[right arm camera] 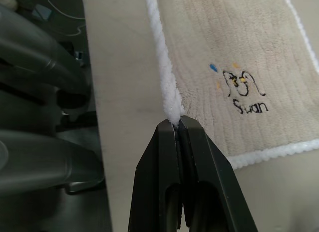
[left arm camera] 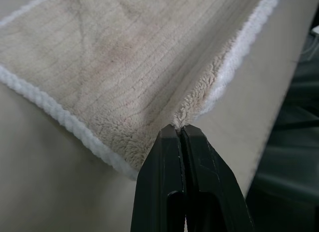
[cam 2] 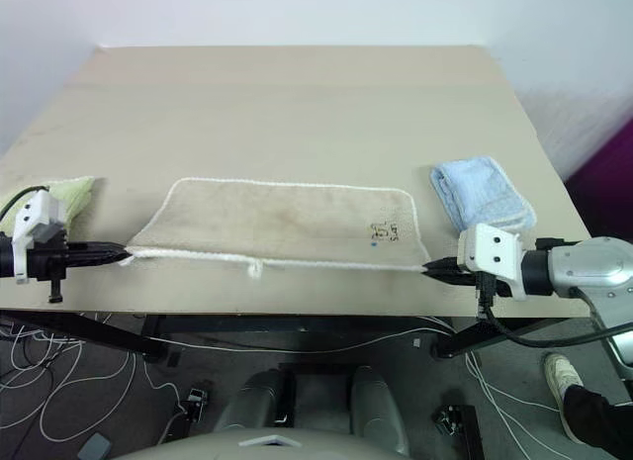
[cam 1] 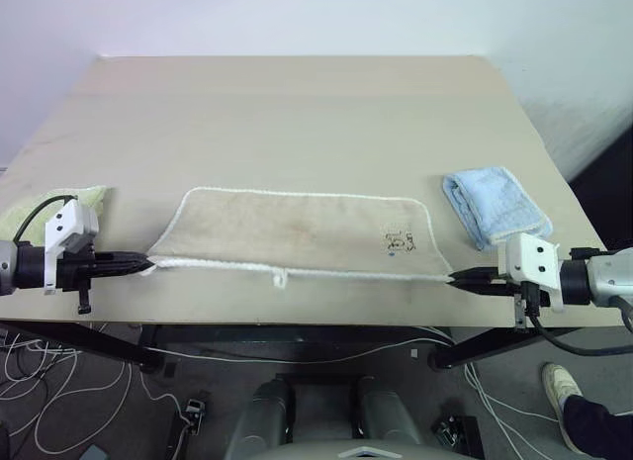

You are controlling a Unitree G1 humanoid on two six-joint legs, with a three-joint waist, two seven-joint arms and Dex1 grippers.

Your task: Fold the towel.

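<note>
Next, the left gripper releases the beige towel's near corner on the towel's far corner (cam 1: 196, 191), farther out over the table.
The beige towel (cam 1: 297, 232) with a white corded edge lies unfolded near the table's front edge, its near edge lifted, with its small loop (cam 1: 281, 278) on that edge and a small embroidered mark (right arm camera: 242, 87) near its right end. My left gripper (cam 1: 146, 261) is shut on the towel's near left corner (left arm camera: 182, 119). At the other end, my right gripper (cam 1: 457, 278) is shut on the near right corner, pinching the white cord (right arm camera: 174, 115). The towel's near edge runs straight between the two grippers.
A folded light blue towel (cam 1: 495, 205) lies on the wooden table (cam 1: 297, 114) just right of the beige one. A pale green cloth (cam 1: 30, 211) sits at the left edge. Cables (cam 1: 59, 381) lie on the floor below the table's front edge.
</note>
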